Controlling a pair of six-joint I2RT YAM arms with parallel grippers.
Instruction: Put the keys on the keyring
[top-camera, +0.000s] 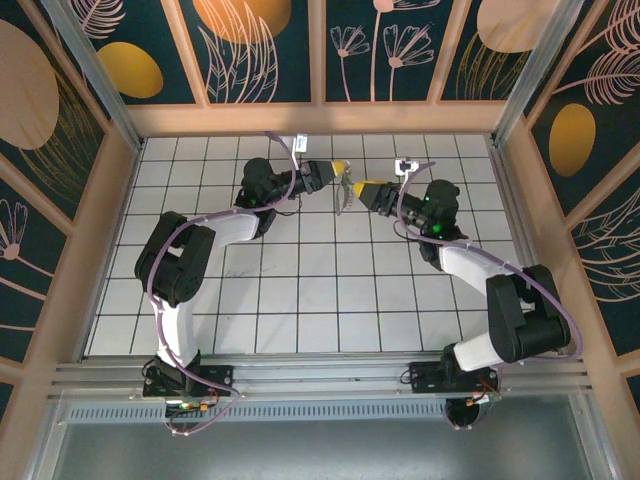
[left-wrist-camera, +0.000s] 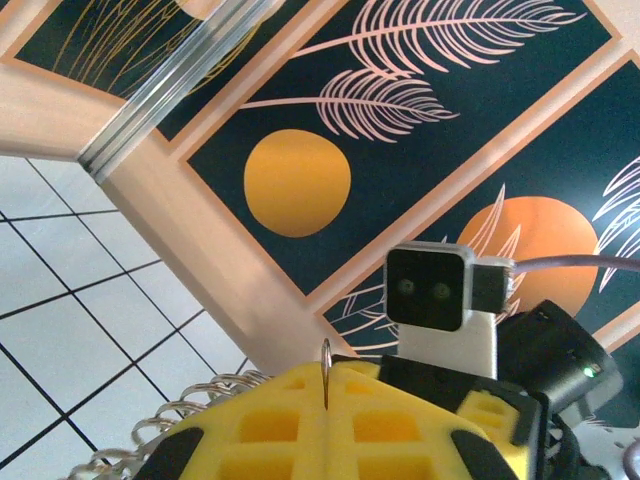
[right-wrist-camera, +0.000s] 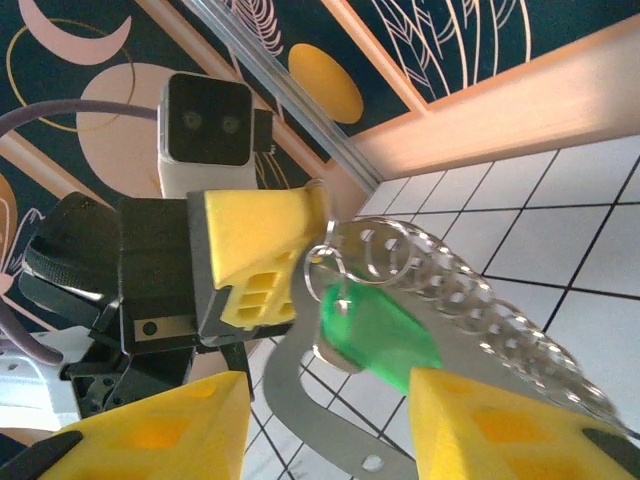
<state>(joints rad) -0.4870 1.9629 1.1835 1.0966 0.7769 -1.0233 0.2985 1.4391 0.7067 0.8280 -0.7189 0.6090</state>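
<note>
The green tag hangs from the rings at my left gripper's fingertips, so my open right gripper needs to move in to the tag's lower part (right-wrist-camera: 412, 360) next and close on it there, below those rings.
My left gripper (left-wrist-camera: 326, 385) is shut on a small silver ring (left-wrist-camera: 326, 358), seen edge-on between its yellow pads. In the right wrist view that ring (right-wrist-camera: 326, 256) sits at the left gripper's fingertip (right-wrist-camera: 262, 240), and the green tag (right-wrist-camera: 378, 332) hangs from it. A chain of silver rings (right-wrist-camera: 470, 290) trails off to the right. The grey keyring loop (right-wrist-camera: 298, 400) curves underneath the green tag. My right gripper (right-wrist-camera: 330, 385) is open, and the green tag reaches its right finger (right-wrist-camera: 490, 425). From above, both grippers (top-camera: 338, 170) (top-camera: 362, 187) meet over the back of the table.
The white tiled table (top-camera: 300, 290) is walled by a wooden frame with a metal post (right-wrist-camera: 300, 110) at the corner. The right wrist's camera (left-wrist-camera: 430, 290) faces my left gripper closely. The ring chain (left-wrist-camera: 190, 410) hangs at the left gripper's lower left.
</note>
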